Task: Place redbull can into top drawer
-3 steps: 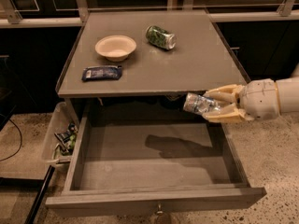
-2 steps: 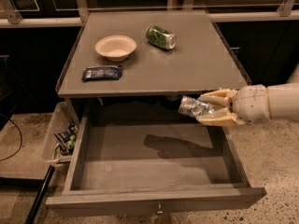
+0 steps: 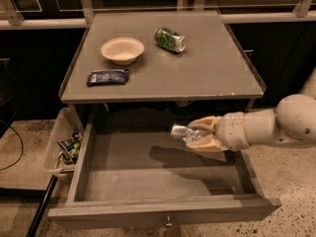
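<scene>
Next, my gripper lets go of the redbull can on the middle of the open top drawer's bottom (image 3: 171, 162).
The top drawer (image 3: 163, 212) is pulled wide open below the grey table; its inside holds nothing but the arm's shadow. My gripper (image 3: 197, 133) reaches in from the right and is shut on the redbull can (image 3: 183, 133), a slim silvery crinkled can held on its side. The can hangs above the drawer's middle right, just below the table's front edge, clear of the drawer floor.
On the table top (image 3: 212, 73) lie a beige bowl (image 3: 122, 50), a green-patterned can (image 3: 169, 39) on its side and a flat dark-blue snack packet (image 3: 107, 76). A pale plastic bin (image 3: 61, 144) with wrappers hangs at the drawer's left.
My gripper has carried the redbull can leftward, from the drawer's right edge to over its inside. Nothing on the table top has moved.
</scene>
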`<state>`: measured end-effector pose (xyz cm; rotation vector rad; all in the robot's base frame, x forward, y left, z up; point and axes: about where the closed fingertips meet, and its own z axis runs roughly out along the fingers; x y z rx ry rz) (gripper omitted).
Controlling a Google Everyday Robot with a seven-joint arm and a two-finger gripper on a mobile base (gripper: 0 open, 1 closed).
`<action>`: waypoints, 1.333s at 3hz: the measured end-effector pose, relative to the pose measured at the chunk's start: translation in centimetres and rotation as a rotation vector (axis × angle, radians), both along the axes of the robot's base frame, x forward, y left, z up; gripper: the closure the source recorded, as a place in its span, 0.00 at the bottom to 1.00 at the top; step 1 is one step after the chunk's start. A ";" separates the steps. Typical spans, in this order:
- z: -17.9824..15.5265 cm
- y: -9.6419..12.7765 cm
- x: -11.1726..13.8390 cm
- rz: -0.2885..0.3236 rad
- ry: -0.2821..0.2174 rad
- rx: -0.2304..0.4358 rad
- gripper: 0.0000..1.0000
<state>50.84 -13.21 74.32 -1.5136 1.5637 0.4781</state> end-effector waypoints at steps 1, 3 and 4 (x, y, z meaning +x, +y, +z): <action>-4.3 1.7 -0.3 0.056 0.015 -0.057 1.00; -10.5 4.5 -0.8 0.135 0.068 -0.032 1.00; -12.2 5.4 -0.3 0.147 0.078 -0.015 1.00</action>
